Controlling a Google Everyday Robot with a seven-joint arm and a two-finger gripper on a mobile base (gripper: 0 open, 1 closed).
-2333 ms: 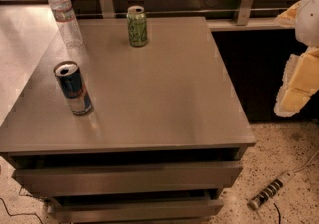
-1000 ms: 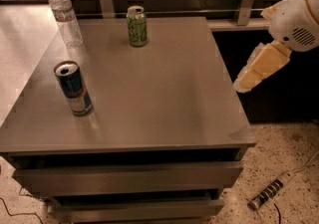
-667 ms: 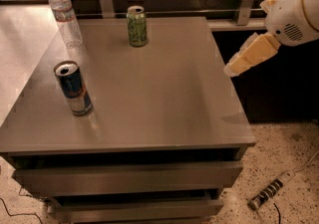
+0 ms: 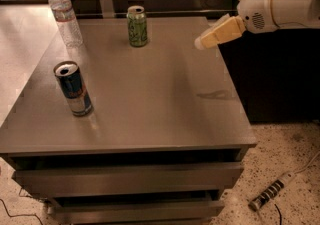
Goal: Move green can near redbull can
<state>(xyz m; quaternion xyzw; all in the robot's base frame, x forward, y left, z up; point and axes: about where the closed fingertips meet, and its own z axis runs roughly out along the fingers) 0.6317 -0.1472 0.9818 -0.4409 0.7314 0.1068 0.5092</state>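
Note:
Next, the robot's gripper will move to the green can's upper part (image 4: 137, 18), just below its top, and close there.
The green can (image 4: 137, 26) stands upright near the far edge of the grey table (image 4: 150, 99), left of the middle. The redbull can (image 4: 73, 89) stands upright at the table's front left, well apart from the green can. My gripper (image 4: 202, 43) reaches in from the right on a white arm (image 4: 280, 6), above the table's far right part. It is to the right of the green can, apart from it and holding nothing that I can see.
A clear plastic water bottle (image 4: 65, 16) stands at the far left corner. A wooden wall runs behind the table. Drawers sit under the tabletop. A power strip (image 4: 270, 195) lies on the speckled floor at the right.
The arm has come in from the right edge and swung up and leftward over the table's far right part. The cans and bottle have not moved.

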